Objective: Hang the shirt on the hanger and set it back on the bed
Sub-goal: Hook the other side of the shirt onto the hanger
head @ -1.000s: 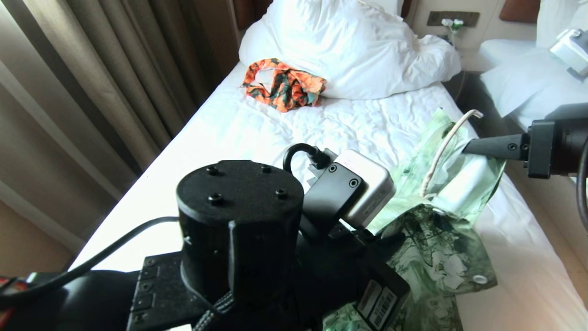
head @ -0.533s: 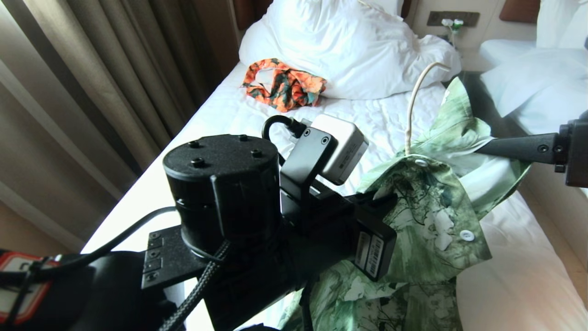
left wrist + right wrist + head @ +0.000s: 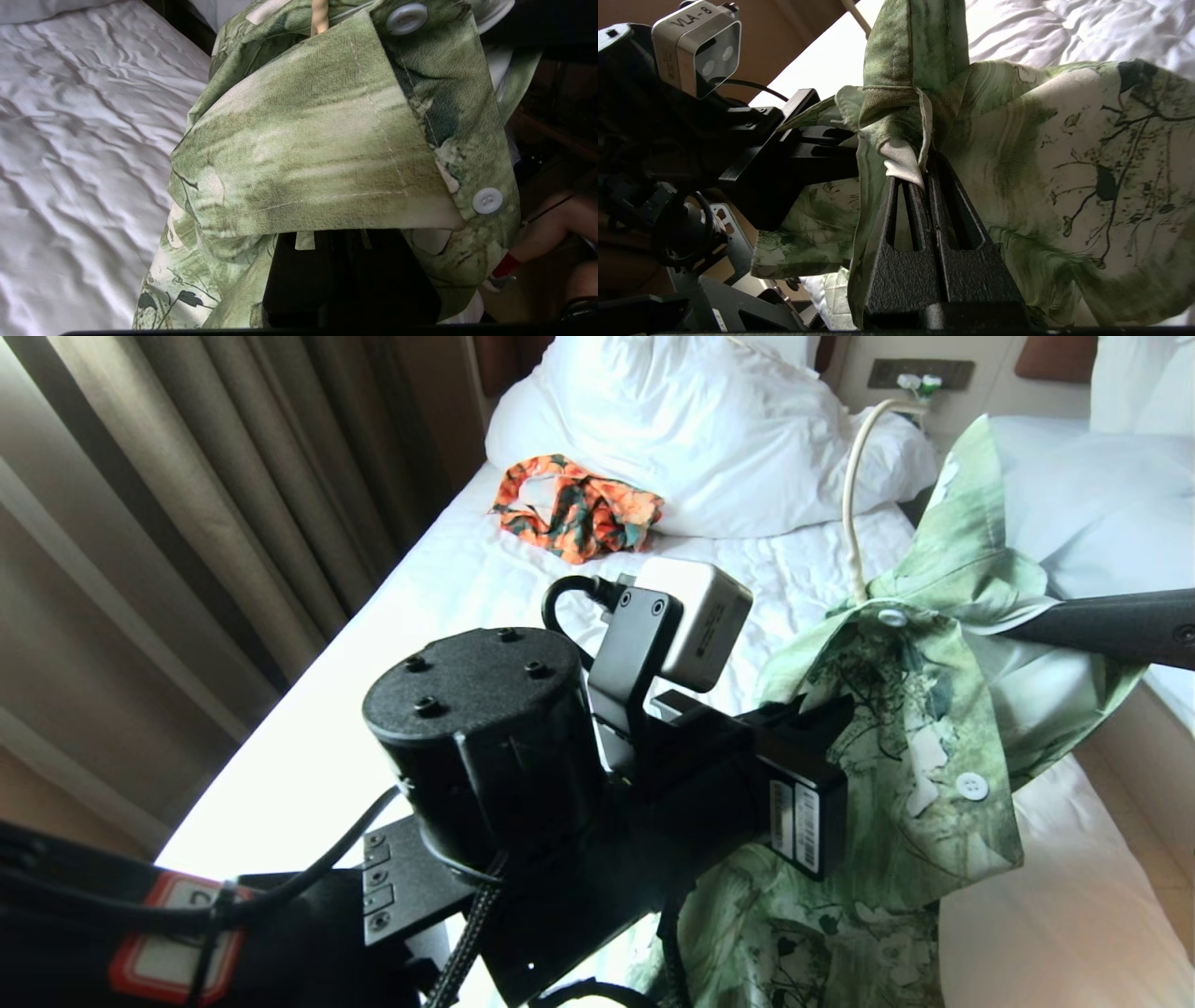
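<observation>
My right gripper is going to release the shirt's fold above the bed's edge beside the narrow gap [image 3: 1025, 711], so that it is left hanging loose.
The green and white leafy shirt [image 3: 920, 775] hangs in the air above the right side of the bed [image 3: 448, 597], collar up, white buttons showing. The cream-white hanger [image 3: 854, 495] sticks its hook up out of the collar; the rest of it is hidden inside the fabric. My left gripper [image 3: 826, 714] is shut on the shirt at the near side of the collar, its tips buried under the collar flap [image 3: 327, 154]. From the right, my right gripper [image 3: 920, 170] is shut on a fold of the shirt at the other side of the collar [image 3: 1013, 630].
A crumpled orange patterned garment [image 3: 579, 509] lies near the big white pillows [image 3: 700, 429]. Curtains [image 3: 187, 523] hang along the bed's left side. Another white bed [image 3: 1083, 495] stands to the right across a narrow gap. A person's leg [image 3: 551, 228] shows beside the bed.
Both grippers have lifted the shirt off the sheet, and the hanger's hook has risen toward the pillows. The right gripper's body has slid out past the right edge.
</observation>
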Tool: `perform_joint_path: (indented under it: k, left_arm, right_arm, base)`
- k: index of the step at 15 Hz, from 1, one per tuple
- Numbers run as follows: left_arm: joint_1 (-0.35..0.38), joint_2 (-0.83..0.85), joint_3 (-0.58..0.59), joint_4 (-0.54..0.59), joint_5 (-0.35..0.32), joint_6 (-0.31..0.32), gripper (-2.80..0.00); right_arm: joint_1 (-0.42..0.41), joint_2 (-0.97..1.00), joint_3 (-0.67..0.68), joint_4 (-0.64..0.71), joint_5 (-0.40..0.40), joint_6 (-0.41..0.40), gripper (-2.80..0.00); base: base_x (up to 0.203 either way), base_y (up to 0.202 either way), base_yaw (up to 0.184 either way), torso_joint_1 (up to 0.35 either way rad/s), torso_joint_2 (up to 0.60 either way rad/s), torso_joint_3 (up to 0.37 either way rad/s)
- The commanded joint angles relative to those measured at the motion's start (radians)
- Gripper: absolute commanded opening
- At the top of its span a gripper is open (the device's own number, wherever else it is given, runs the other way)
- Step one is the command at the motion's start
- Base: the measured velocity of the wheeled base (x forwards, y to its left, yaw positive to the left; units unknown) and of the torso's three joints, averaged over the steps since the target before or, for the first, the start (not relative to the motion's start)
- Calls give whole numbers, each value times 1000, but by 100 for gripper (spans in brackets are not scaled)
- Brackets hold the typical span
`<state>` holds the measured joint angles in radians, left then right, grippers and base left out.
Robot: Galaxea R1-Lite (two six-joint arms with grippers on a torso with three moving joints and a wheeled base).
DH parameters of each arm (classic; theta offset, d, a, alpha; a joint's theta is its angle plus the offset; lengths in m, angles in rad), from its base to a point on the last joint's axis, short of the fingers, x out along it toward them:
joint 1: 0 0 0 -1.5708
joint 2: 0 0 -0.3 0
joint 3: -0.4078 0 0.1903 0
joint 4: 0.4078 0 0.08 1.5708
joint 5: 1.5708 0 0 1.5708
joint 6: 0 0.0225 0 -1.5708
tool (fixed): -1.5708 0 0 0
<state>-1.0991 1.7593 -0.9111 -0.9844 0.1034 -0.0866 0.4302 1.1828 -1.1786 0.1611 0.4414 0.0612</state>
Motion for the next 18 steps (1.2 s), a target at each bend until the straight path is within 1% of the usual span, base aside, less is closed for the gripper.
perform_joint_path:
  k: [1, 5, 6, 7, 8, 9, 13, 14, 15, 18]
  left_arm:
    - [-5, 26, 3, -42, 2, -2, -280]
    - [-13, 23, -5, -63, 6, -1, -280]
    - [-18, 23, -15, -64, 23, 0, -280]
    - [-35, 23, -53, -64, 80, 0, -280]
    - [-55, 22, -83, -63, 131, 4, -280]
    - [-62, 18, -88, -63, 136, 7, -280]
    - [-62, 10, -88, -63, 137, 5, -280]
    - [-62, 4, -87, -63, 137, 5, -280]
    - [-62, -2, -84, -63, 137, 5, -280]
    - [-55, -35, -83, -63, 139, -1, -280]
  right_arm:
    - [14, -27, 12, 3, 3, -7, -280]
    - [14, -72, 62, 9, 5, -56, -280]
    - [16, -81, 69, 10, 8, -69, -280]
    - [23, -103, 79, 13, 23, -90, -280]
    - [38, -118, 82, 19, 36, -94, -280]
    - [49, -126, 82, 20, 37, -94, -280]
    - [50, -137, 87, 24, 33, -92, -280]
    - [50, -140, 91, 19, 33, -93, -201]
    - [50, -140, 88, 17, 33, -92, 0]
    - [47, -143, 80, 20, 31, -82, 0]
  base:
    - [0, 0, 0, 0, 0, 0]
    - [0, 0, 0, 0, 0, 0]
    - [0, 0, 0, 0, 0, 0]
    - [0, 0, 0, 0, 0, 0]
    - [0, 0, 0, 0, 0, 0]
    - [0, 0, 0, 0, 0, 0]
    - [0, 0, 0, 0, 0, 0]
    - [0, 0, 0, 0, 0, 0]
    - [0, 0, 0, 0, 0, 0]
    - [0, 0, 0, 0, 0, 0]
